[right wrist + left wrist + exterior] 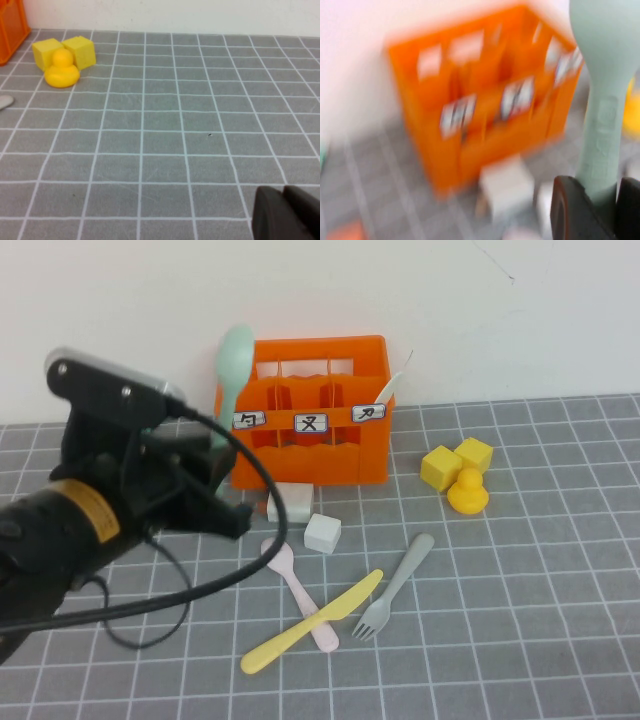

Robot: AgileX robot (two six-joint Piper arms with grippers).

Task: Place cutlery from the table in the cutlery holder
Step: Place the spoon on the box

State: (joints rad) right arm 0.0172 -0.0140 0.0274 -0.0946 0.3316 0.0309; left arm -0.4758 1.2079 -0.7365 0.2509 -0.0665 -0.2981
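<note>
My left gripper needs to release the mint-green spoon, now upright in the air beside the holder, in the orange holder's end compartment (259, 442) (467, 134), the one farthest from the white knife.
My left gripper (606, 202) is shut on the handle of the mint-green spoon (607, 75). It holds the spoon upright in the air, bowl up (236, 356), in front of the left end of the orange cutlery holder (310, 410). The left wrist view is blurred by motion. A white knife (396, 380) leans out of the holder's right compartment. On the table (520, 640) in front lie a pink spoon (292, 575), a yellow knife (312, 622) crossing it, and a grey fork (398, 582). My right gripper (284, 194) is shut and empty, low over bare tiles, out of the high view.
Two white blocks (322, 533) (290, 502) sit just in front of the holder. Two yellow cubes (456, 462) and a yellow duck (467, 490) stand to its right. A white wall runs behind the holder. My left arm's cable (200, 590) loops over the table.
</note>
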